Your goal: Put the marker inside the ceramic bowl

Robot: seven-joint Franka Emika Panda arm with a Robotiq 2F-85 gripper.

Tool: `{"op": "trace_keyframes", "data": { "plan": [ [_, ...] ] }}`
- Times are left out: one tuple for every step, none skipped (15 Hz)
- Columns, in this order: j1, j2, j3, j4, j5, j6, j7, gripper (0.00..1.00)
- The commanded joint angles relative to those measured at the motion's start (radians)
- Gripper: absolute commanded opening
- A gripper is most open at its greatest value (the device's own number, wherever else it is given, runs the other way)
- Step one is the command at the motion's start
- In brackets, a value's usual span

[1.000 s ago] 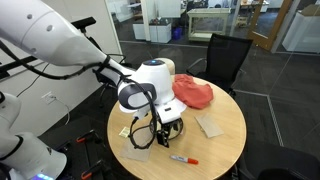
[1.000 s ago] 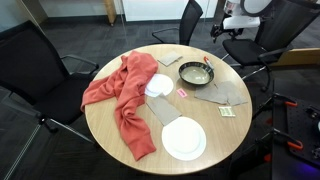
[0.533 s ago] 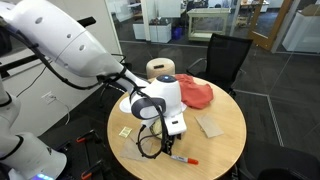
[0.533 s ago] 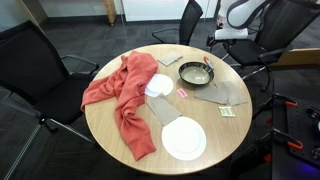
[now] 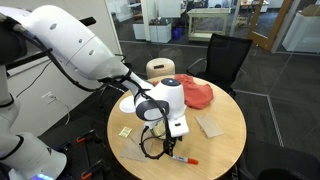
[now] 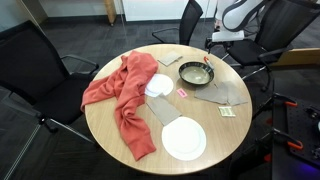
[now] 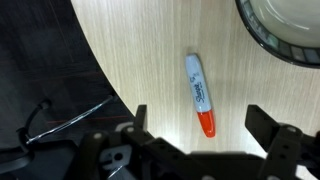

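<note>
I move my gripper down to the marker's red cap (image 5: 192,161) (image 7: 207,122) next and close it there, leaving the grey body of the marker sticking out.
The marker (image 7: 201,95) has a grey body and a red cap. It lies flat on the wooden table close to the edge, and it also shows in an exterior view (image 5: 183,159). The ceramic bowl (image 6: 196,73), dark-rimmed and pale inside, stands empty near the table's edge. Its rim shows at the top right of the wrist view (image 7: 266,41). My gripper (image 7: 203,138) is open and hovers well above the marker, one finger on each side, not touching it. The gripper shows in both exterior views (image 5: 172,147) (image 6: 222,40). My wrist hides the bowl in one of them.
A red cloth (image 6: 120,95) lies across the table, with a flat white plate (image 6: 183,139), tan paper-like pieces (image 6: 215,96), a yellow note (image 6: 227,112) and a small pink thing (image 6: 182,93). Black office chairs (image 6: 35,65) surround the table. The edge (image 7: 100,80) is close beside the marker.
My arm has lowered and moved slightly sideways, so the open gripper now hangs over the marker. Nothing on the table has moved.
</note>
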State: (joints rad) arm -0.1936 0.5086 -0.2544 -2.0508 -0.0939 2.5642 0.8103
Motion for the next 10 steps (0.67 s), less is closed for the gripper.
{"op": "trace_keyframes", "data": {
  "plan": [
    [0.007,0.038,-0.018,0.011,0.064,0.109,-0.03,1.0],
    [0.004,0.057,-0.015,0.018,0.084,0.144,-0.033,1.0],
    [0.004,0.072,-0.014,0.023,0.101,0.171,-0.037,1.0],
    [0.004,0.091,-0.011,0.03,0.118,0.199,-0.042,1.0],
    [0.005,0.113,-0.011,0.039,0.134,0.227,-0.045,1.0],
    [0.007,0.134,-0.011,0.051,0.147,0.248,-0.047,1.0],
    [0.004,0.157,-0.008,0.067,0.163,0.261,-0.051,1.0],
    [0.006,0.178,-0.01,0.084,0.176,0.264,-0.049,1.0],
    [0.006,0.2,-0.008,0.107,0.19,0.258,-0.053,1.0],
    [0.007,0.221,-0.009,0.13,0.204,0.245,-0.057,1.0]
  ]
}}
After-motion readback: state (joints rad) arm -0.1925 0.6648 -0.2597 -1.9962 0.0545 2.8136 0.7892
